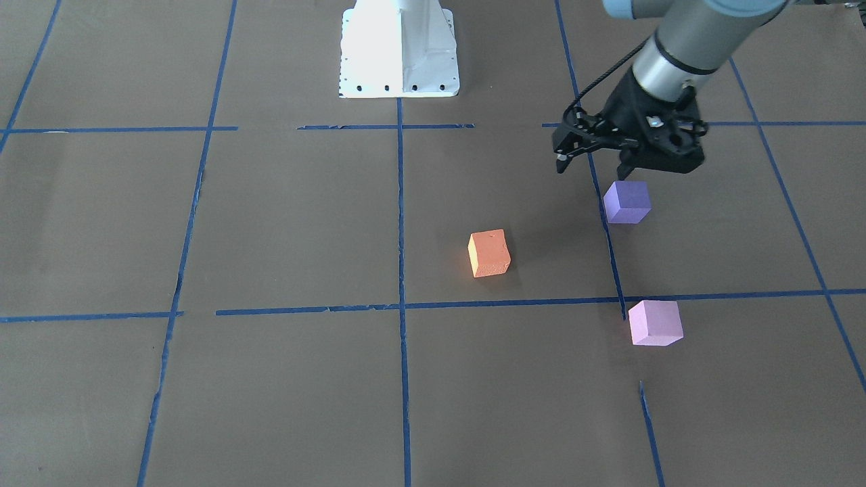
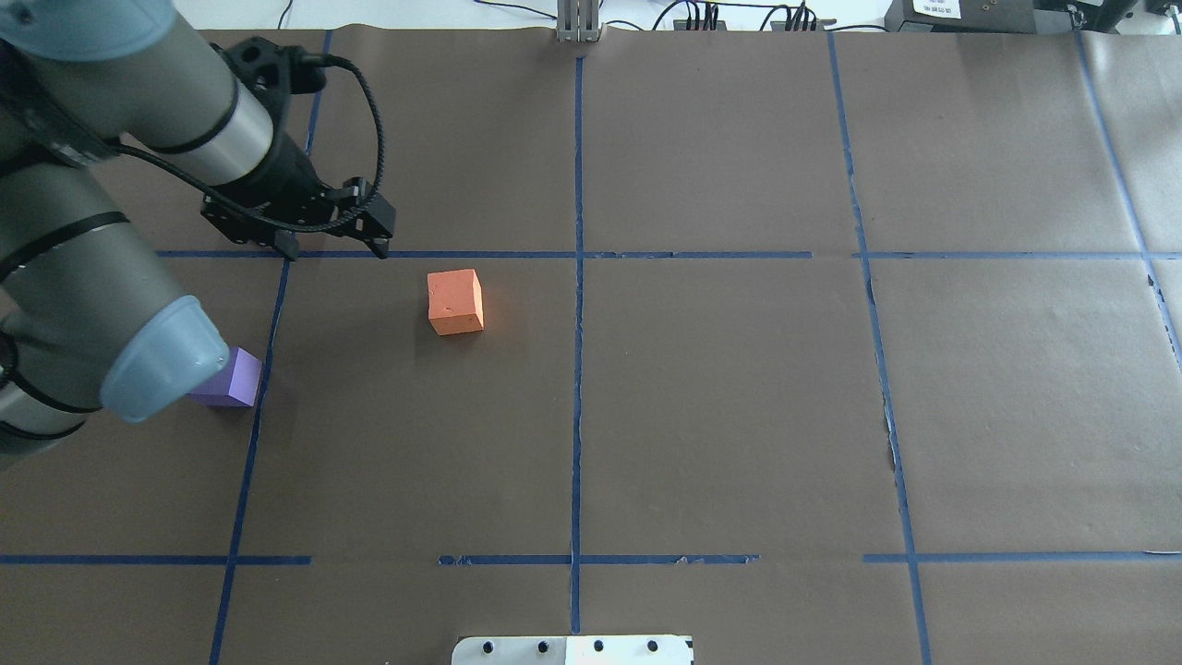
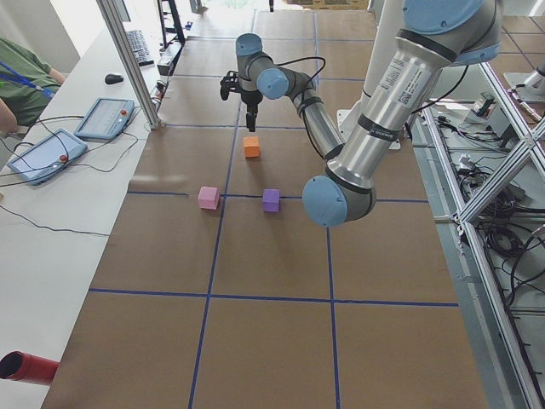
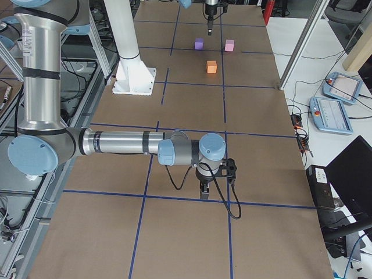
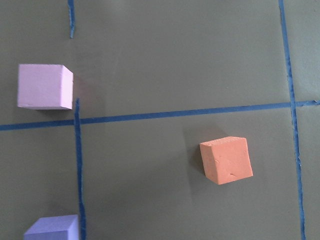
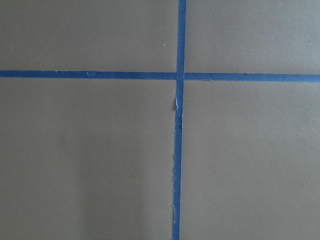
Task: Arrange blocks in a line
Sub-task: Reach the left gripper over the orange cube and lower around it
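Note:
My left gripper should next move to the orange block closest to the middle and close on the block's opposite sides (image 1: 490,253) (image 5: 231,161).
Three foam cubes sit apart on the brown table. The orange block (image 1: 488,253) is nearest the middle and also shows in the overhead view (image 2: 454,301). The violet-purple block (image 1: 627,201) lies half hidden under my left arm's wrist joint in the overhead view (image 2: 231,379). The pale pink block (image 1: 655,322) sits by a tape crossing and is hidden in the overhead view. My left gripper (image 1: 592,170) is open and empty, raised above the table between the blocks. Its wrist view shows the three blocks below. My right gripper (image 4: 203,189) hangs far off; I cannot tell its state.
Blue tape lines (image 2: 577,406) divide the table into squares. The white robot base (image 1: 399,51) stands at the table's robot-side edge. Tablets (image 3: 102,118) and cables lie on a side bench past the far edge.

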Motion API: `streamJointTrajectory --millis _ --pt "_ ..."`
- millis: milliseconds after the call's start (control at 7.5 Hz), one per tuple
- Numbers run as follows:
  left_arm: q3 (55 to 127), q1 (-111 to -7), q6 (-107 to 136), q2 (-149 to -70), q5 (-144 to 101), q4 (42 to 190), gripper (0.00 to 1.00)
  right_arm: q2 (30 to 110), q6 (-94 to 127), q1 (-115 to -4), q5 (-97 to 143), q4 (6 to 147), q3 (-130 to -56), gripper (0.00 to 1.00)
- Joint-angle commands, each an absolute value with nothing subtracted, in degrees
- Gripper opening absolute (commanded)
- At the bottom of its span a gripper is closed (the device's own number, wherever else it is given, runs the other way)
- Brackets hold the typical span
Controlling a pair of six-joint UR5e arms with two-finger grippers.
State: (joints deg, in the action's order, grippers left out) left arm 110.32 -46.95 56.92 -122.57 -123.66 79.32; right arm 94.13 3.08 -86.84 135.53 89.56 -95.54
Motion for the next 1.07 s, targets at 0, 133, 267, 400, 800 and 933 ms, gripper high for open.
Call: streamJointTrajectory --millis 0,133,267,400,800,933 --pt "103.7 -44.5 61.7 -125.0 -122.3 83.3 1.00 94.1 3.1 -86.8 135.5 89.6 -95.5 1.00" --pt "101.3 -43.5 62.0 -125.7 -120.4 84.4 1.00 94.1 3.1 -86.7 135.5 89.6 -95.5 1.00" --pt "97.5 -42.0 62.4 -127.8 -118.2 84.5 1.00 94.1 3.1 -86.8 135.5 89.6 -95.5 1.00" --pt "92.2 -40.8 63.6 -131.4 -116.5 84.5 1.00 94.1 3.1 -86.7 135.5 89.6 -95.5 1.00" --pt "85.7 -40.0 64.8 -133.2 -115.8 86.7 1.00 94.1 3.1 -86.8 135.5 89.6 -95.5 1.00" --pt "83.6 -40.0 65.5 -133.2 -115.8 89.1 1.00 94.1 3.1 -86.8 135.5 89.6 -95.5 1.00"
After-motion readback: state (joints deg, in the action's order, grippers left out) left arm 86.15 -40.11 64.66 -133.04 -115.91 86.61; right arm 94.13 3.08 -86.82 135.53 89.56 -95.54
